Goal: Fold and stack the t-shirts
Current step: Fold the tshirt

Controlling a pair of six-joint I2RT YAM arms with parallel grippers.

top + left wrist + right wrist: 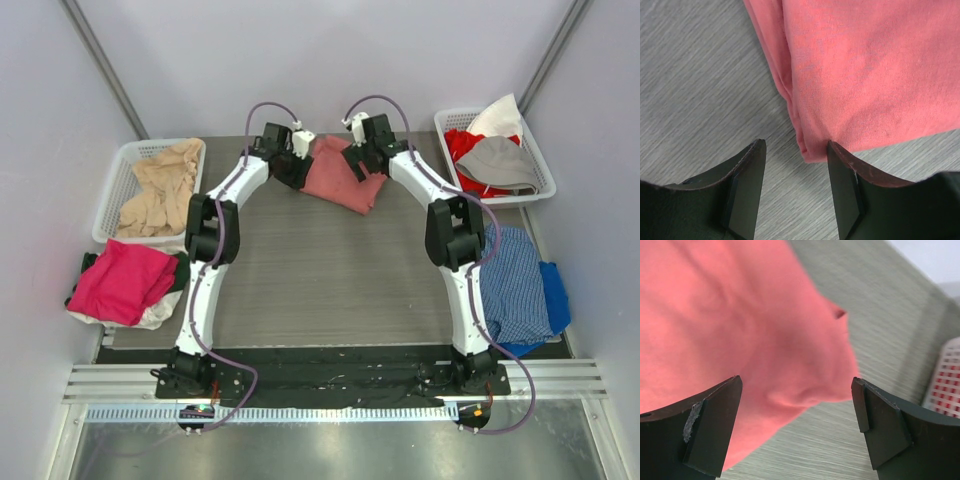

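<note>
Next, my left gripper grabs the salmon-red t-shirt at the middle of its side edge (311,168) (781,75) facing the beige shirt, beyond the salmon-red t-shirt's near corner.
A salmon-red t-shirt (342,180) lies folded on the grey table top, at the far middle. My left gripper (293,166) stands at the shirt's left edge. In the left wrist view its jaws (796,146) are open, and the shirt's corner (812,150) lies on the table between the tips, close against the right finger (845,190). My right gripper (360,158) hovers over the shirt's far right edge. In the right wrist view it (796,382) is wide open, with a bulge of the shirt (740,340) below the gap and nothing gripped.
A white basket (125,165) at the far left holds a beige shirt (160,190). A magenta shirt (122,282) lies in front of it. The far-right basket (540,165) holds red, grey and white clothes. Blue checked cloth (515,280) lies by the right arm.
</note>
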